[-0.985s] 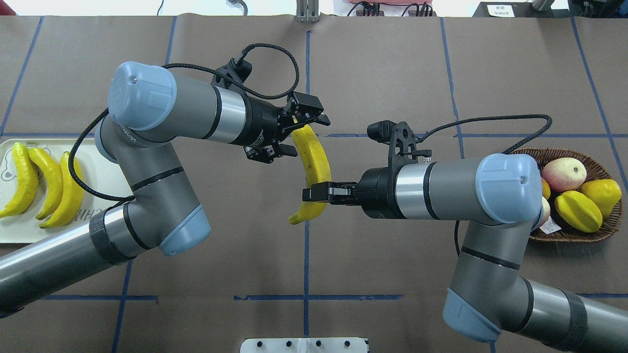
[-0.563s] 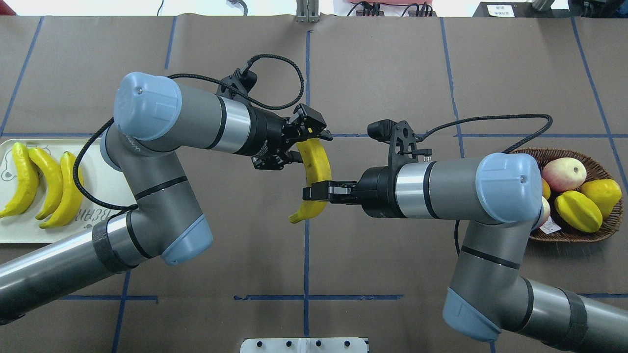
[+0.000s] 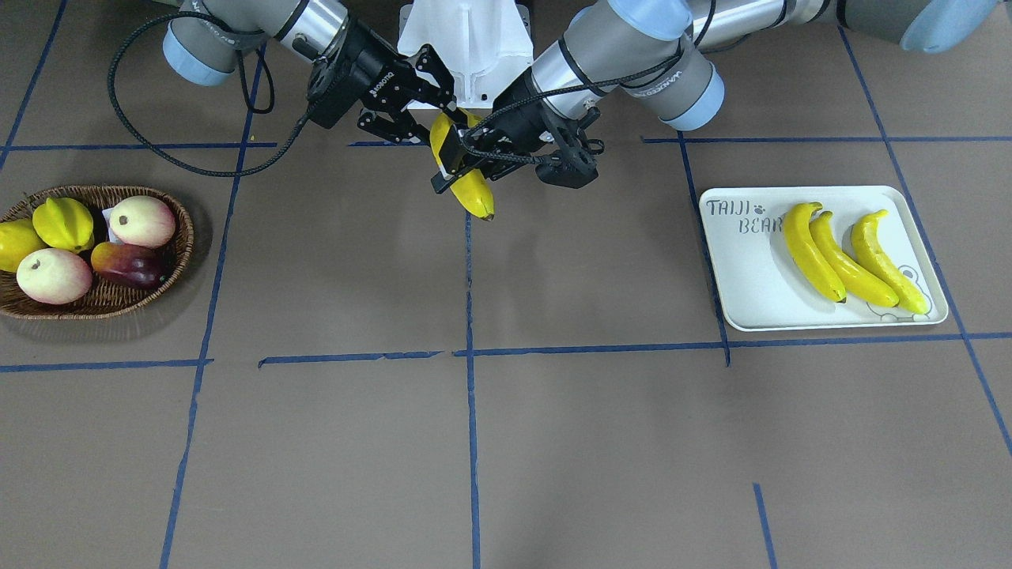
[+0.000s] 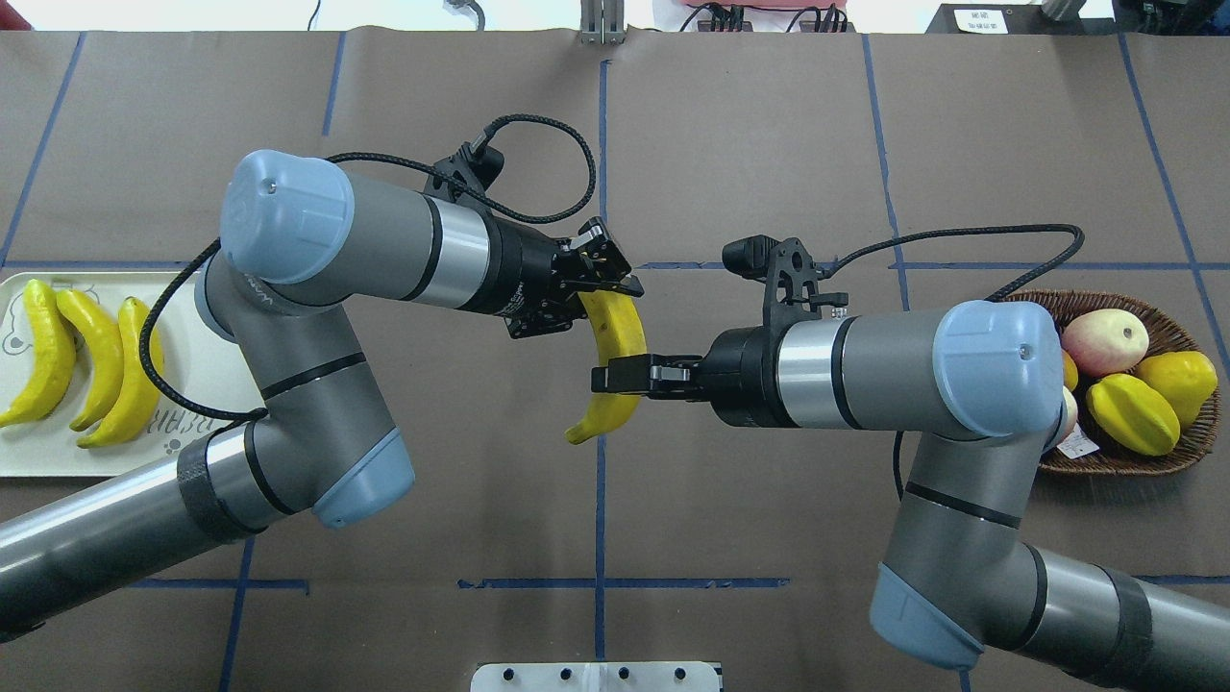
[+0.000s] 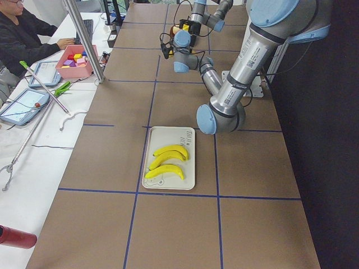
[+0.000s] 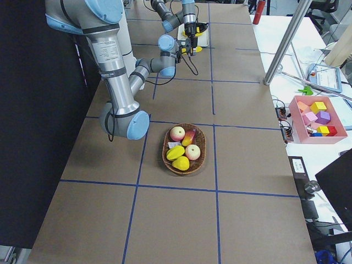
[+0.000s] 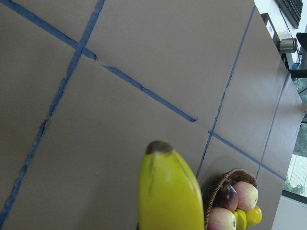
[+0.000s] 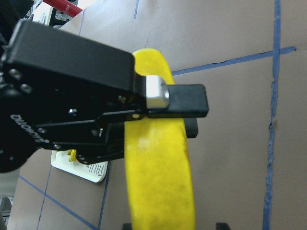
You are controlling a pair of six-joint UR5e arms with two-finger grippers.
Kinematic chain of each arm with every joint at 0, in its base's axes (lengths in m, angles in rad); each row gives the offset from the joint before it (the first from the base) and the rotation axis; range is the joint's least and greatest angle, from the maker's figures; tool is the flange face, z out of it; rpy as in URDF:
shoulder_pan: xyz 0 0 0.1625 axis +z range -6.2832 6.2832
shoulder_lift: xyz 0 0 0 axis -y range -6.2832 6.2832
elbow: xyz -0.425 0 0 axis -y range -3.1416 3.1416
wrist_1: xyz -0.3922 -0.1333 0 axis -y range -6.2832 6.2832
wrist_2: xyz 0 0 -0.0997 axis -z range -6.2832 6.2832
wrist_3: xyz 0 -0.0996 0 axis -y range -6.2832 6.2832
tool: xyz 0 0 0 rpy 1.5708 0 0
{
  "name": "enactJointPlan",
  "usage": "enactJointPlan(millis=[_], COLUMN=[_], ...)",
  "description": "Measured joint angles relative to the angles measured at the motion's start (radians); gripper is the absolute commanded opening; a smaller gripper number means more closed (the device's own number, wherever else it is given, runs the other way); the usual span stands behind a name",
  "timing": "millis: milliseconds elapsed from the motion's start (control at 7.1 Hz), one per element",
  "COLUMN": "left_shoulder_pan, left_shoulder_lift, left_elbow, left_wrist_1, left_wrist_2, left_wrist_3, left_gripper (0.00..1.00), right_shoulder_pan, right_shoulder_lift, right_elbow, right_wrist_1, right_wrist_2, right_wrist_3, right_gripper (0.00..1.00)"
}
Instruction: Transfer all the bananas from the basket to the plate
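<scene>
Next, I release the banana, which hangs above the table's middle, from my left gripper on the bare part of the plate [image 3: 756, 257] beside the other bananas, toward the basket.
One banana [image 4: 623, 332] hangs above the table's middle, held by my left gripper. My right gripper [image 4: 615, 375] is opening around its near half; the right wrist view shows the banana [image 8: 160, 182] between its fingers. My left gripper [image 4: 588, 296] has its fingers against the far end, and the banana's tip [image 7: 165, 191] pokes past it. In the front view the banana [image 3: 473, 194] is between the left gripper [image 3: 452, 164] and the right gripper [image 3: 433, 118]. Three bananas [image 3: 846, 257] lie on the plate [image 3: 747, 273]. The basket [image 3: 95, 304] holds no banana.
The basket [image 4: 1105, 466] at the table's right end holds two peaches, a starfruit [image 4: 1132, 413], a yellow lemon-like fruit and a dark red mango [image 3: 126, 265]. The plate [image 4: 38, 447] lies at the left end, partly under my left arm. Blue tape lines cross the brown table cover.
My left gripper moved down along the banana's far end and its fingers closed in on it. The right gripper and the banana stayed put.
</scene>
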Motion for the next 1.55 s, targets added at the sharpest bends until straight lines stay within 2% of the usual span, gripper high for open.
enactJointPlan(millis=[422,704,845,1126,1408,1548], left_shoulder_pan=[-0.019,-0.074,-0.113,-0.229,-0.315,-0.338], left_shoulder_lift=[0.002,0.034,0.078,0.214,0.391,0.467], left_elbow=[0.004,0.025,0.03,0.032,0.02,0.016], left_wrist_1=[0.012,0.023,0.027,0.035,0.062,0.069], left_wrist_2=[0.0,-0.004,-0.027,-0.132,-0.172,-0.17], left_wrist_3=[0.006,0.021,0.052,0.177,0.387,0.481], left_gripper=[0.0,0.0,0.0,0.0,0.0,0.06], right_shoulder_pan=[0.004,0.006,0.006,0.047,0.142,0.193], right_shoulder_lift=[-0.01,-0.049,-0.089,-0.151,-0.161,-0.159], right_elbow=[0.042,0.159,0.211,0.262,0.26,0.252], right_wrist_1=[-0.035,-0.156,-0.189,-0.268,-0.489,-0.601], right_wrist_2=[0.022,0.042,0.046,0.057,0.087,0.093], right_wrist_3=[0.0,0.0,0.0,-0.026,-0.209,-0.331], right_gripper=[1.0,1.0,1.0,1.0,1.0,1.0])
